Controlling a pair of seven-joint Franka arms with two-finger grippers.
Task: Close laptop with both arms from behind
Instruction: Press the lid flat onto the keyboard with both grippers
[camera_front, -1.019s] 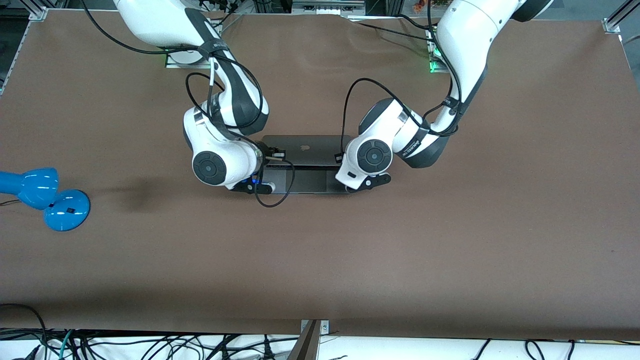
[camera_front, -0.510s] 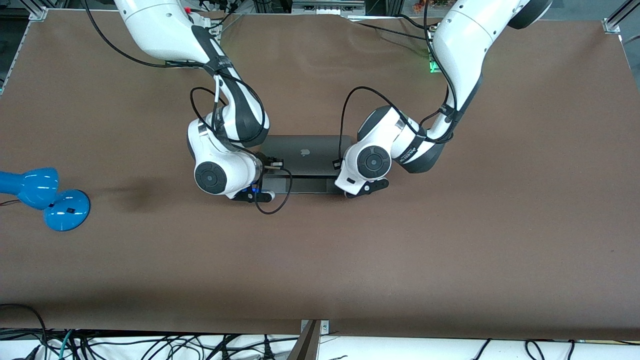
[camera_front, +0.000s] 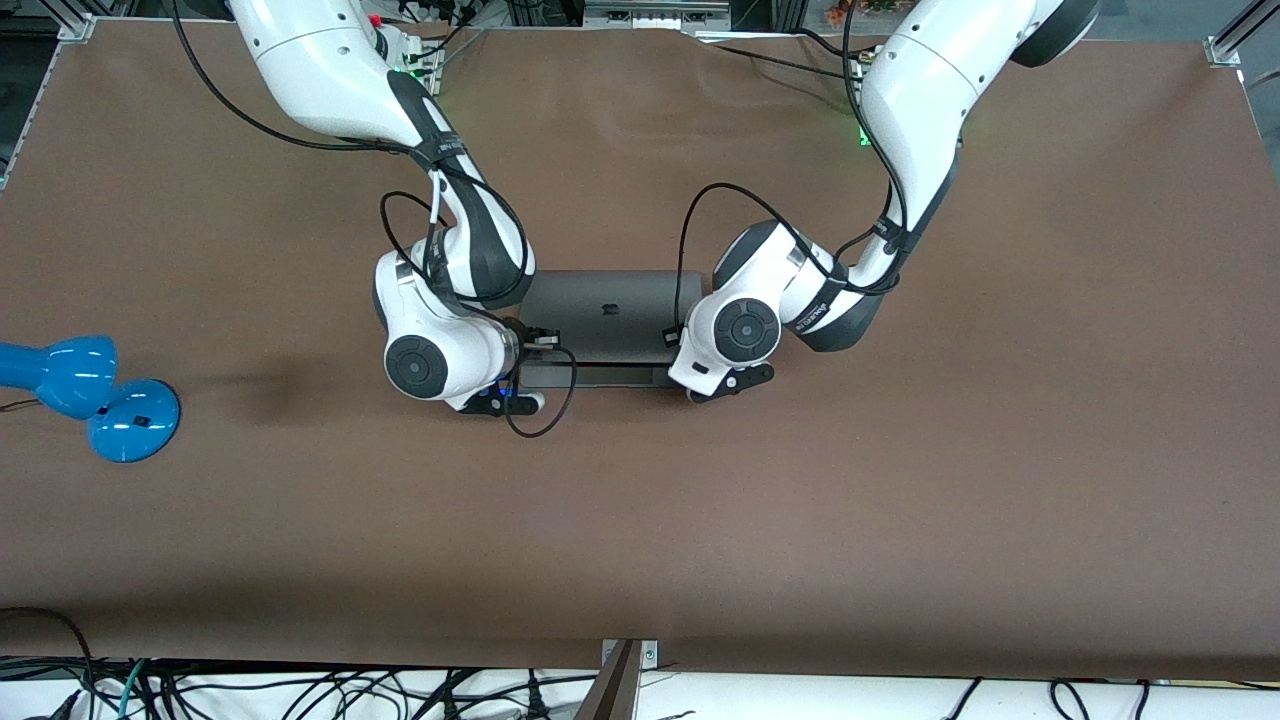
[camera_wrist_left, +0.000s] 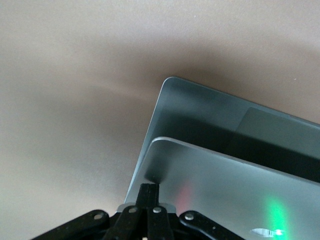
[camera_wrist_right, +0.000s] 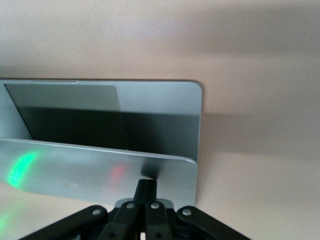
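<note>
My left gripper needs to press the lid further down before it opens, so that I leave the lid lying flat on the space-grey laptop's base (camera_front: 612, 329); it's still too early to let go.
The space-grey laptop (camera_front: 610, 310) lies mid-table, its lid with the dark apple logo tilted low over the base (camera_front: 600, 376), of which only a narrow strip shows. My left gripper (camera_wrist_left: 150, 188) is shut, its tips pressed against the back of the lid (camera_wrist_left: 215, 185) near the corner toward the left arm's end. My right gripper (camera_wrist_right: 146, 183) is shut too, its tips on the lid (camera_wrist_right: 75, 170) near its other corner. The base (camera_wrist_right: 160, 100) and trackpad show under the lid. In the front view both hands are hidden under the white wrists (camera_front: 430, 350) (camera_front: 745, 325).
A blue lamp (camera_front: 90, 390) stands at the table edge toward the right arm's end. Black cables (camera_front: 545, 400) loop from both wrists beside the laptop. Bare brown tabletop (camera_front: 640, 520) surrounds the laptop.
The lid has come down toward the base, so less keyboard deck shows. Both wrists have moved with it, lower and toward the front camera.
</note>
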